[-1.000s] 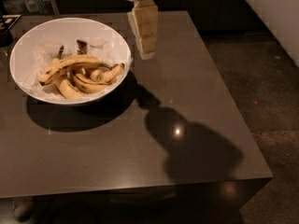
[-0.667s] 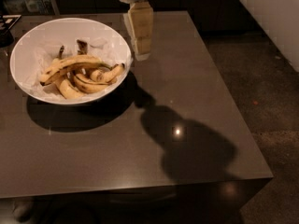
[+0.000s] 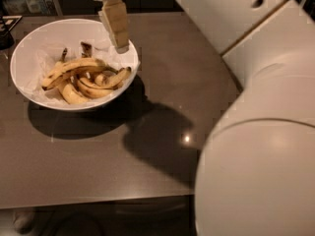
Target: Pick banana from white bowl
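Note:
The long speckled banana lies on top of the shorter bananas in the white bowl, and my gripper will close on the middle (image 3: 78, 66) of it.
The white bowl (image 3: 22, 50) stands on the dark table at the upper left. Inside it lies the banana (image 3: 74, 68), long, yellow with brown speckles and dark ends, running from lower left to upper right. Shorter, more curved bananas (image 3: 96, 88) lie beside and under it. My gripper (image 3: 121, 46) hangs from the top edge, pointing down over the right inner part of the bowl, just above and to the right of the banana's right end. It holds nothing that I can see.
My white arm (image 3: 261, 132) fills the right side and lower right corner and hides part of the grey table (image 3: 167, 68). Dark items stand at the far left edge (image 3: 5, 31). The table's front edge runs along the bottom.
The gripper has moved left from the bowl's right rim to over its inside. The arm's white body has come into view on the right.

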Motion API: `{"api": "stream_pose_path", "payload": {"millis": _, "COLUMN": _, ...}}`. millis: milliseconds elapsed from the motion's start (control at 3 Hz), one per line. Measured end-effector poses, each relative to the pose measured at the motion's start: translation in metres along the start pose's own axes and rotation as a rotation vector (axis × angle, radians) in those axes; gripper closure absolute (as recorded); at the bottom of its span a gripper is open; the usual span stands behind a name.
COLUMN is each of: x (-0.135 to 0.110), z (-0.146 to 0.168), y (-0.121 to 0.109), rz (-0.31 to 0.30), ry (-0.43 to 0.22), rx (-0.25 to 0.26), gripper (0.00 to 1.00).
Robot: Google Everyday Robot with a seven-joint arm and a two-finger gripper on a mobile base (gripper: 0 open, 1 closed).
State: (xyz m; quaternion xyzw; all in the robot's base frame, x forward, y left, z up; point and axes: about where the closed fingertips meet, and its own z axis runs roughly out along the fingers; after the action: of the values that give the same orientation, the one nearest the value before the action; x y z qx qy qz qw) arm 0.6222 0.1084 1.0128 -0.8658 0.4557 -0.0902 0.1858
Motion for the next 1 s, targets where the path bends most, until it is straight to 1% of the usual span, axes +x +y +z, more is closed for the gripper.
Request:
{"api": "stream_pose_path", "payload": {"millis": 333, "x": -0.015, "z": 0.028, "y": -0.023, "rz": -0.044, "ry": -0.032, "rx": -0.03, "gripper": 0.0}}
{"api": "stream_pose_path", "payload": {"millis": 667, "x": -0.025, "z": 0.054, "y": -0.031, "rz": -0.038, "ry": -0.087, "rx": -0.061, "gripper": 0.03}}
{"api": "stream_pose_path", "payload": {"millis": 1000, "x": -0.032, "z": 0.077, "y": -0.033, "rz": -0.012, "ry": -0.151, "rx": -0.09, "gripper": 0.19}}
